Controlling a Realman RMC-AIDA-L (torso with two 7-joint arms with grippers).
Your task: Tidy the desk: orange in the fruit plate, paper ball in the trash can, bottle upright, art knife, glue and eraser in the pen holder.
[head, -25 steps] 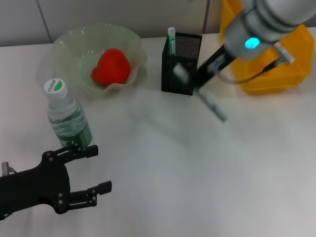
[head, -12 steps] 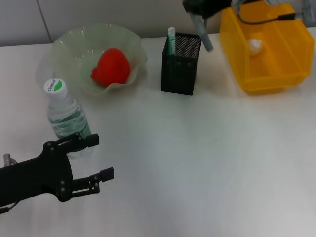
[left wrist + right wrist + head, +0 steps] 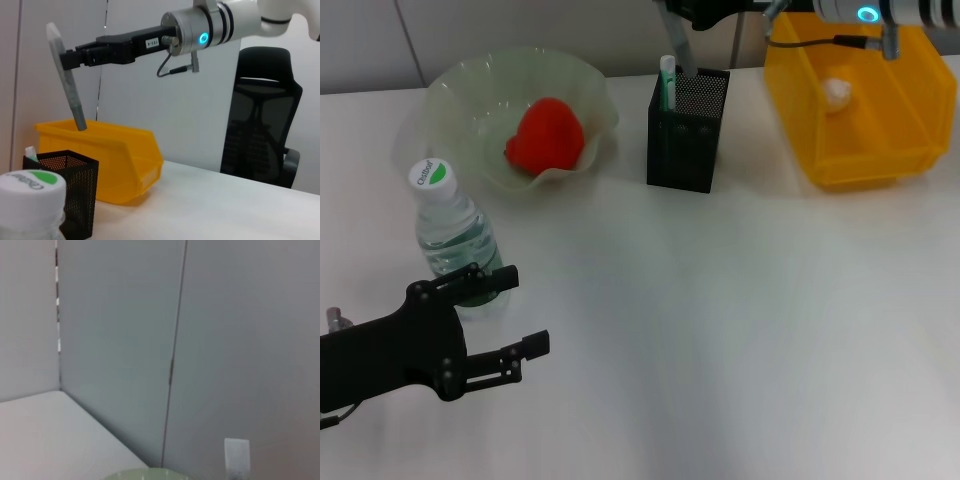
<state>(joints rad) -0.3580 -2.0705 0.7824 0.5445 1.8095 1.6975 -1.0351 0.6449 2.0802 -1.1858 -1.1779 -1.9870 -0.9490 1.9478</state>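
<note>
My right gripper is going to release the art knife inside the black pen holder (image 3: 674, 94), beside the glue stick.
My right gripper (image 3: 682, 16) hangs at the back, above the black mesh pen holder (image 3: 688, 135), shut on the grey art knife (image 3: 680, 52). The knife points down toward the holder's opening, its tip just over the rim. The left wrist view shows the same gripper (image 3: 67, 57), knife (image 3: 73, 100) and holder (image 3: 70, 195) from the side. A green-and-white glue stick (image 3: 667, 80) stands in the holder. The orange (image 3: 546, 133) lies in the green fruit plate (image 3: 460, 90). The bottle (image 3: 455, 235) stands upright. The paper ball (image 3: 837, 92) rests in the yellow trash can (image 3: 880, 150). My left gripper (image 3: 528, 310) is open beside the bottle. The eraser is hidden.
The trash can stands at the back right, close to the pen holder. In the left wrist view a black office chair (image 3: 262, 130) stands beyond the table. The plate's rim (image 3: 145, 474) shows low in the right wrist view, under a grey wall.
My right arm has carried the art knife up and back from in front of the pen holder to a spot over the holder. The left gripper has barely shifted.
</note>
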